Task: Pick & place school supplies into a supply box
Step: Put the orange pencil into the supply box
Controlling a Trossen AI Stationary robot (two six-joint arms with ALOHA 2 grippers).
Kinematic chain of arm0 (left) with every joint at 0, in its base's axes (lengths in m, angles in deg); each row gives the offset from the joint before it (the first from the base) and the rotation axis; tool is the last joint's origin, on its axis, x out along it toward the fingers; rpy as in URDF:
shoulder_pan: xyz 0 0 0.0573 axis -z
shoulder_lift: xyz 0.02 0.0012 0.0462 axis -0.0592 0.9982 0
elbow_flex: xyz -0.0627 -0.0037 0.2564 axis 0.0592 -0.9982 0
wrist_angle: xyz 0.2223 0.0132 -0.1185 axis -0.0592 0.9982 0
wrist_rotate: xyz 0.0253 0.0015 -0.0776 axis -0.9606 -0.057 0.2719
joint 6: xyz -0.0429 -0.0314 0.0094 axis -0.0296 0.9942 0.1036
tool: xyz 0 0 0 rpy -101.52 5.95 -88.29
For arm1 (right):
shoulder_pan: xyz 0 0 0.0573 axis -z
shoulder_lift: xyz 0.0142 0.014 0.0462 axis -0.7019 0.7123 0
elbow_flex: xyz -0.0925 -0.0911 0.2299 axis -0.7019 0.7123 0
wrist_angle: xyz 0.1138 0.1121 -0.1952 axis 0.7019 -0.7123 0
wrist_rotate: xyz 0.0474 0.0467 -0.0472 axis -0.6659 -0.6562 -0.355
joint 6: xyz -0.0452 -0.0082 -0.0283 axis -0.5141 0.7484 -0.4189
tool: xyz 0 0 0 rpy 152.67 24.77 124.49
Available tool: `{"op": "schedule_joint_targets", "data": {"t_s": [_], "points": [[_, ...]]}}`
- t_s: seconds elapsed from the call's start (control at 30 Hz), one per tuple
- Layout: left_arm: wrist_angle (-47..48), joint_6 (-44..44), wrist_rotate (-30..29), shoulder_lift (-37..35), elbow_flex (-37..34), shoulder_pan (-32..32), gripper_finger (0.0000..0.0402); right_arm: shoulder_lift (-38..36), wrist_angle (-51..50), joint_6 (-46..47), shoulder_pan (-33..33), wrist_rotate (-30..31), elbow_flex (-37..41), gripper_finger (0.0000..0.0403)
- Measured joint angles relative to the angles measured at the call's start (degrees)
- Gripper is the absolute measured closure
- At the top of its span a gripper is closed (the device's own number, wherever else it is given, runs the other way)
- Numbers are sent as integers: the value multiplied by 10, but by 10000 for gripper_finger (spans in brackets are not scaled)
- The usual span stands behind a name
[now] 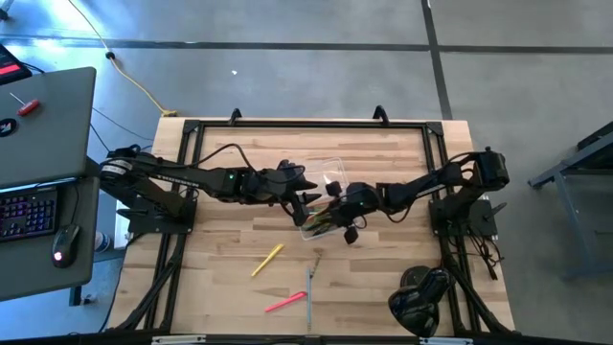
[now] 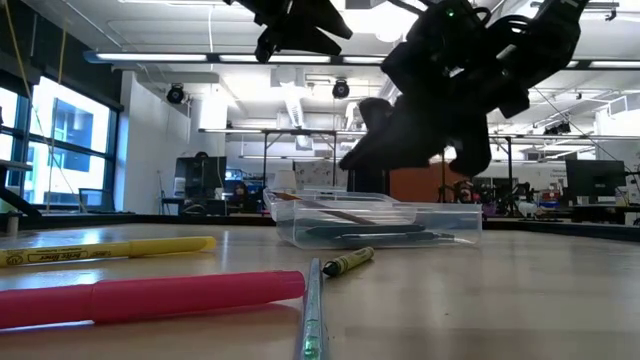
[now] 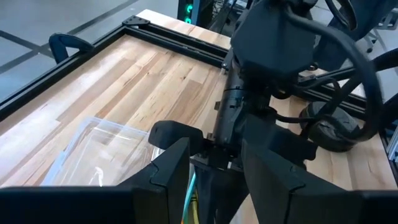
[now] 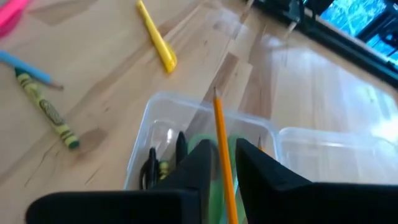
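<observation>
The orange pencil's point sticks out over the supply box's rim, so my right gripper should grab the pencil's body (image 4: 224, 140) and lower it so it lies flat inside the box.
The clear supply box (image 4: 155, 118) (image 2: 400, 225) (image 1: 328, 175) stands mid-table with dark scissors (image 4: 149, 168) and green pieces inside. An orange pencil (image 4: 221, 143) (image 2: 325, 208) lies slanted in it, its point on the far rim. My right gripper (image 4: 222, 163) (image 1: 330, 213) hovers open above the box, a finger on each side of the pencil with a gap showing on both. My left gripper (image 3: 217, 165) (image 1: 305, 192) hangs open above the box's other side, holding nothing. On the table lie a yellow marker (image 1: 267, 260) (image 4: 157, 38), a pink marker (image 1: 285, 303) (image 2: 150, 298), a green crayon (image 4: 46, 111) (image 2: 347, 262) and a light blue pencil (image 4: 25, 67) (image 1: 309, 286).
A second clear tray part (image 4: 329, 149) sits beside the box. A bulky black object (image 1: 421, 299) (image 3: 329, 127) lies at the near right corner. Black frame rails (image 1: 306, 125) edge the table. A desk with a keyboard and mouse (image 1: 63, 241) stands off to the left.
</observation>
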Motion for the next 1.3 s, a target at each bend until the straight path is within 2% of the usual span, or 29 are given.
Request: {"op": "schedule_joint_targets", "data": {"t_s": [0.33, 0.57, 0.97, 1.07, 1.3], "points": [[0, 0, 0, 0, 0, 0, 225, 17, 34, 24, 0, -3, 0, 310], [0, -1, -1, 0, 0, 0, 225, 46, 58, 36, 0, 4, -9, 311], [1, -3, -2, 0, 0, 0, 225, 103, -127, 53, 7, 18, -135, 318], [3, -3, -2, 0, 0, 0, 225, 102, -141, 58, 11, 1, -144, 318], [8, -3, -2, 0, 0, 0, 225, 102, -161, 54, 13, 4, -130, 330]]}}
